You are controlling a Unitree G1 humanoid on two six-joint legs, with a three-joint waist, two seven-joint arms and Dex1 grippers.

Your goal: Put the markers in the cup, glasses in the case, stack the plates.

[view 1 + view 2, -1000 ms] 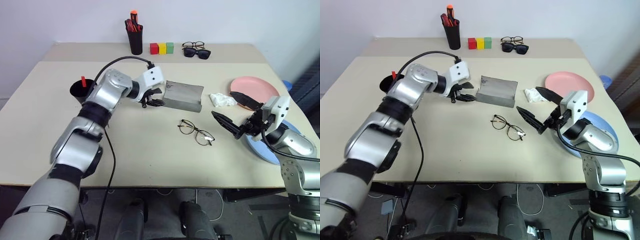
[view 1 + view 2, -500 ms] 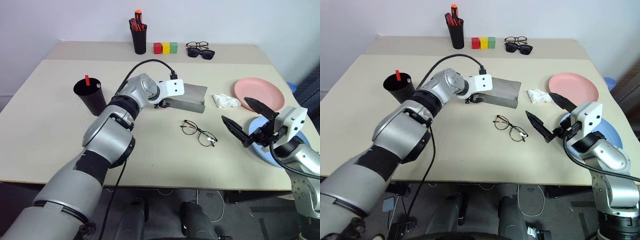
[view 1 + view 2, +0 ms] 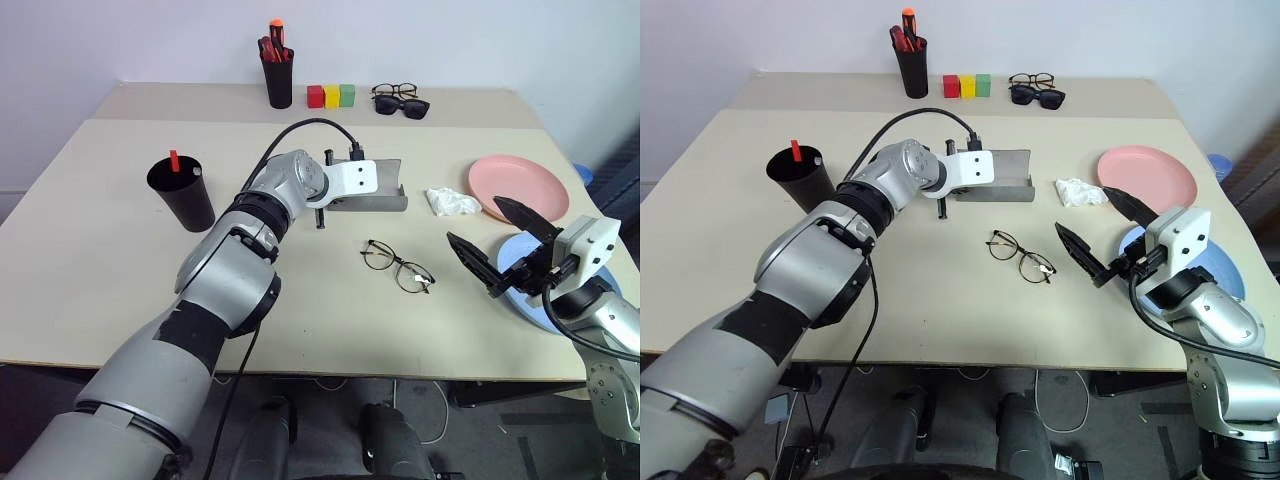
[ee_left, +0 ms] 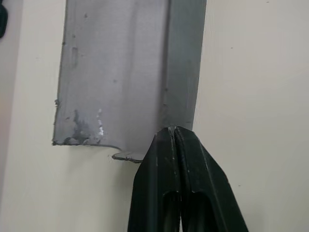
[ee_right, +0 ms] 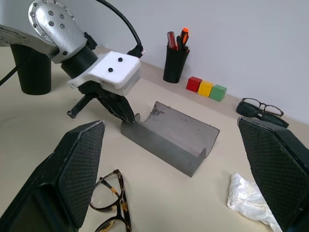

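Note:
The fingers of my left gripper catch only the end corner of the grey case's near side, so next I open them and grip farther along the case's side [image 4: 182, 92] before I move the case.
The grey case [image 3: 385, 196] lies open like a trough at the table's middle. My left gripper [image 4: 173, 130] is shut on the end of its near wall, also seen from the right wrist [image 5: 126, 115]. The glasses [image 3: 395, 266] lie on the table in front of the case, folded. My right gripper [image 3: 497, 240] hovers open to the right of the glasses, holding nothing. The black cup [image 3: 182, 192] stands at the left with a red-tipped marker [image 3: 174, 160] in it. The pink plate [image 3: 520, 185] sits at the right. The blue plate [image 3: 522, 292] lies partly under my right arm.
A crumpled white tissue [image 3: 448, 201] lies between the case and the pink plate. At the back stand a black pen holder [image 3: 278, 82] with red and orange pens, three coloured blocks [image 3: 331, 96], and sunglasses with another pair of spectacles [image 3: 395, 100].
My left gripper has swung right to the case's end and shut on its wall, which now stands more upright. My right gripper has drawn back a little and stays open.

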